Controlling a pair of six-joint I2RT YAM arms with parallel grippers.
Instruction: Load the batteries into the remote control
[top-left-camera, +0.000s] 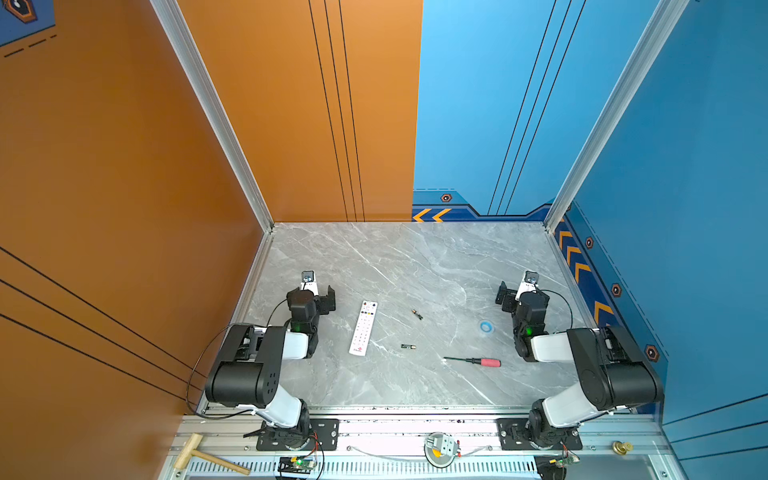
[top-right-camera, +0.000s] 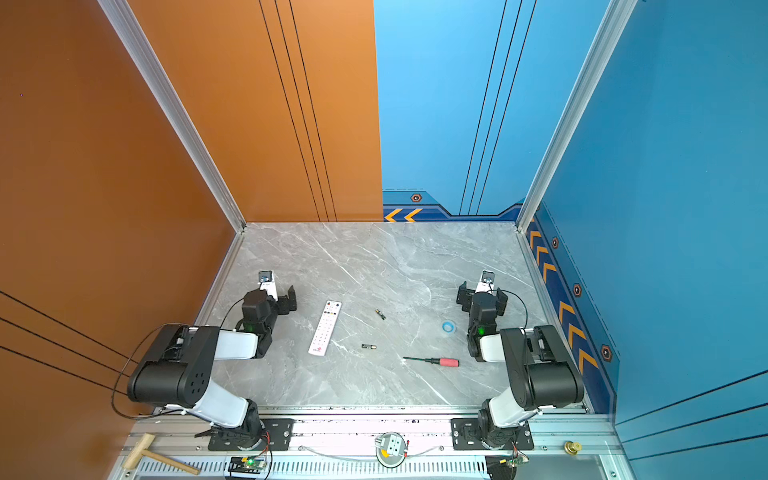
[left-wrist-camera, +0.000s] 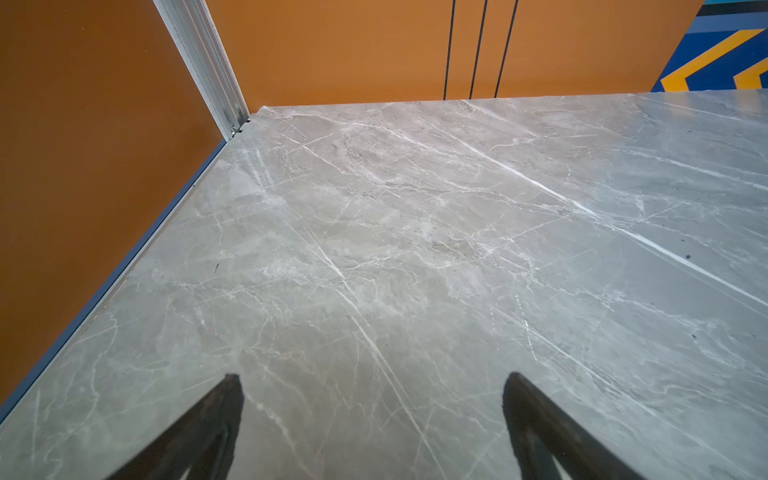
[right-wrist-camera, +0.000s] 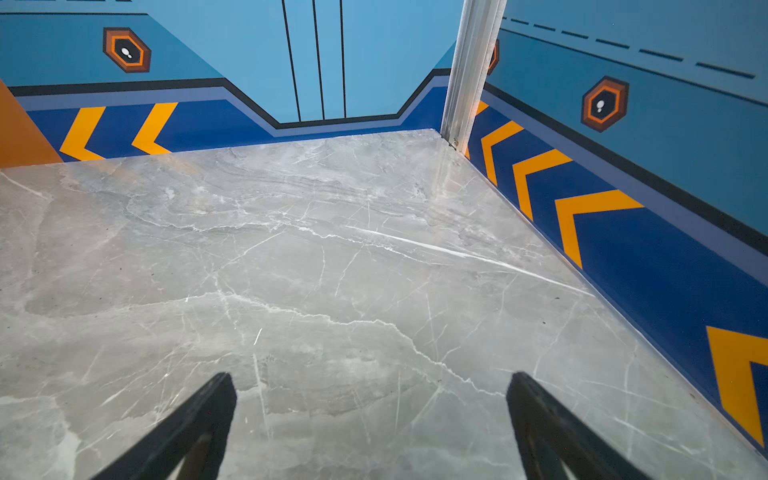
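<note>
Next, I close my left gripper on the long sides of the white remote control, beside its arrow buttons (top-left-camera: 365, 319), just below the coloured buttons.
The white remote control (top-left-camera: 363, 328) (top-right-camera: 325, 328) lies buttons up on the grey marble table, left of centre. Two batteries lie loose to its right in both top views: one further back (top-left-camera: 417, 314) (top-right-camera: 380, 314), one nearer the front (top-left-camera: 408, 346) (top-right-camera: 368, 346). My left gripper (top-left-camera: 318, 293) (left-wrist-camera: 374, 382) hovers open just left of the remote's far end. My right gripper (top-left-camera: 519, 293) (right-wrist-camera: 372, 380) stands open at the right side, well away from the batteries. Both wrist views show only bare marble between the fingers.
A screwdriver with a red handle (top-left-camera: 473, 361) (top-right-camera: 432, 361) lies front right of the batteries. A small blue ring (top-left-camera: 486, 327) sits near the right arm. Orange and blue walls close in three sides. A wooden mallet (top-left-camera: 203, 455) rests on the front rail.
</note>
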